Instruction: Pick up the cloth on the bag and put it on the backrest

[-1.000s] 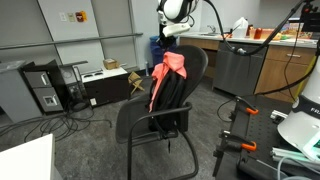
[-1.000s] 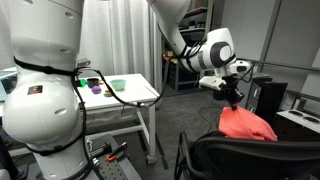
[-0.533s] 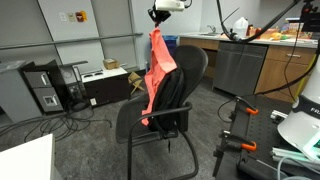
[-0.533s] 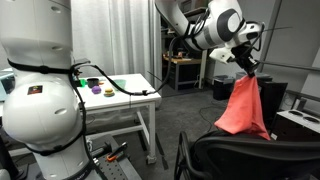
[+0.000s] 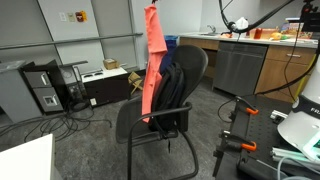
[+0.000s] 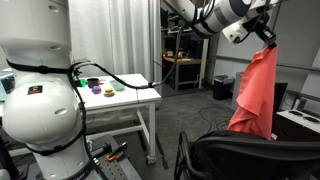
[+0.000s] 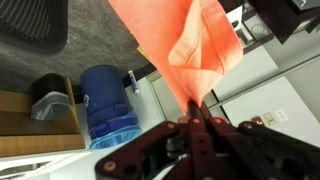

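Note:
My gripper needs to let go of the orange-red cloth over the top edge of the black office chair's backrest (image 5: pixel 187 52), above the dark bag.
The orange-red cloth (image 5: pixel 151 60) hangs long from above, next to the black office chair's backrest (image 5: pixel 188 70). In an exterior view it hangs (image 6: pixel 255 90) from my gripper (image 6: pixel 266 36) above the chair's backrest (image 6: pixel 240 152). In the wrist view my gripper (image 7: pixel 196 112) is shut on the cloth (image 7: pixel 180 45), which spreads away from the fingers. A dark bag (image 5: pixel 170 95) rests on the chair against the backrest. The gripper is above the top edge of one exterior view.
A blue bin (image 7: pixel 105 100) stands on the floor below. A white table (image 6: pixel 125 92) with small coloured objects is near a white robot base (image 6: pixel 40 90). Cabinets and a counter (image 5: pixel 250 55) stand behind the chair. Play-kitchen pieces (image 5: pixel 45 88) sit on the floor.
My gripper has risen with the cloth. The cloth has lifted off the bag and now hangs stretched out, higher than before.

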Controlling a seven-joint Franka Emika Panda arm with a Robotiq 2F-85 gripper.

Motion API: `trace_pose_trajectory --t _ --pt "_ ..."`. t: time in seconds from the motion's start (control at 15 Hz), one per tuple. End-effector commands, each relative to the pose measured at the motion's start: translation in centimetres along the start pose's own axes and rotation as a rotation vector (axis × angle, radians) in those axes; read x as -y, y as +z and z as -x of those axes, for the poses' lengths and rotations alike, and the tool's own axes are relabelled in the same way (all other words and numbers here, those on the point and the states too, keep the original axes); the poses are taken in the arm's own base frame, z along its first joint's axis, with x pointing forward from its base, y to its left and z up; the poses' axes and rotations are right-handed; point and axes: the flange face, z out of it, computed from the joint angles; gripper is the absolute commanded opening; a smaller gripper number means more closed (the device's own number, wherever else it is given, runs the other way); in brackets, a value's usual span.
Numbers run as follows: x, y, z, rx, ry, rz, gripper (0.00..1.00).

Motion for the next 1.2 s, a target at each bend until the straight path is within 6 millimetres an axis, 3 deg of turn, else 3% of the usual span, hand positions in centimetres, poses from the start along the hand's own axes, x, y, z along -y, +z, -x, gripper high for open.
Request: trace_pose_trajectory --t 0.0,0.2,1.13 --pt "0.4 -1.6 -3.8 -0.121 0.098 -0.028 0.00" --pt "-0.7 -3.2 -6.4 -0.175 0.151 -0.003 0.00" --pt "-11.3 -10.4 -9.9 -0.075 0.173 0.265 0.00"
